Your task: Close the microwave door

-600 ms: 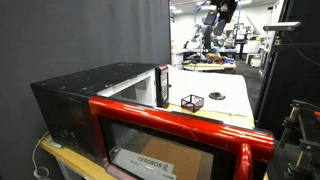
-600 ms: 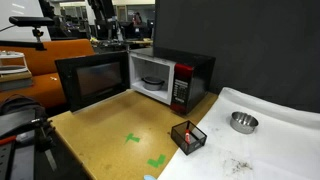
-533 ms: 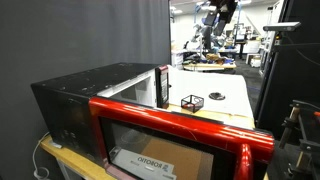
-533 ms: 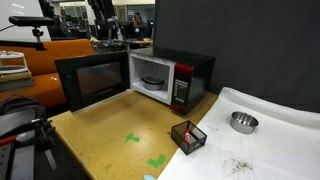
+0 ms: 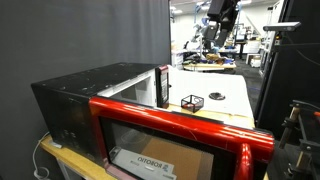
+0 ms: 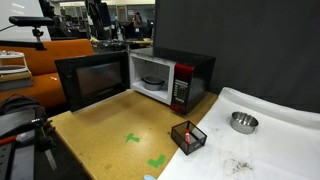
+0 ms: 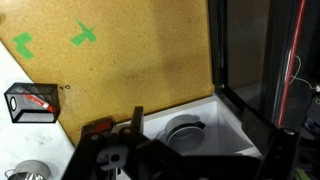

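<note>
The door window's outer side (image 5: 218, 160), beside the door's loose end, is the next place my gripper should go to and press against, to push the microwave door shut.
The microwave (image 6: 172, 80) has a black casing (image 5: 85, 95) and a glossy red front, and it stands on the tan table. The microwave door (image 6: 95, 82) is swung wide open; in an exterior view its red frame and dark window (image 5: 180, 135) fill the foreground. In the wrist view the door (image 7: 262, 60) stands on the right, beside the white cavity with a bowl (image 7: 185, 130) inside. My gripper (image 7: 205, 150) is open and empty, high above the cavity and door. It shows near the top of both exterior views (image 5: 222, 14) (image 6: 98, 16).
A small black wire cube (image 6: 188, 136) holding a red thing sits on the table and also shows in the wrist view (image 7: 30, 100). A metal bowl (image 6: 243, 122) rests on the white cloth. Green tape marks (image 7: 85, 35) lie on the tabletop. A dark curtain (image 6: 250, 40) hangs behind.
My arm at the top of the exterior views has shifted slightly. The microwave door has not moved.
</note>
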Motion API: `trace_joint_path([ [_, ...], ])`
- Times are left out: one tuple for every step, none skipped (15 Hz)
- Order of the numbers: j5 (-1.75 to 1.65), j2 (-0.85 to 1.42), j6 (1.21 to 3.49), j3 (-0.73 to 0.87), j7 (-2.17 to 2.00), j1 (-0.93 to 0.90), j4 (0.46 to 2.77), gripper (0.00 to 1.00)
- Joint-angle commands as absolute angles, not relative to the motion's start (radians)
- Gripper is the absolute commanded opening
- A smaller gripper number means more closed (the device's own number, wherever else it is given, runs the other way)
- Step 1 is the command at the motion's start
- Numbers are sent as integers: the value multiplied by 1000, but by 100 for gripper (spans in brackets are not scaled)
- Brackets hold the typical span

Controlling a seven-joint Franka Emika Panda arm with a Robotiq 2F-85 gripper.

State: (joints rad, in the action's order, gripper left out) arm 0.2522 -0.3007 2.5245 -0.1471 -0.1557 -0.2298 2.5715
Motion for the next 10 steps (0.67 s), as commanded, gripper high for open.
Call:
trace_joint_path([
  [239,-279,2465,-179,-280,-200,2541,100],
  [226,-265,2472,-201,-367,-189,2542,100],
  [252,-247,2468,-209,-419,-200,2538,100],
  [280,-229,2476,-216,-465,-210,2538,100],
  [319,-207,2507,-227,-509,-223,2541,100],
  [348,-189,2541,-242,-558,-229,2548,100],
  [373,-171,2577,-259,-609,-233,2549,100],
  [391,-156,2621,-275,-657,-237,2549,100],
  [409,-142,2647,-282,-699,-242,2540,100],
  [426,-131,2669,-287,-743,-245,2533,100],
])
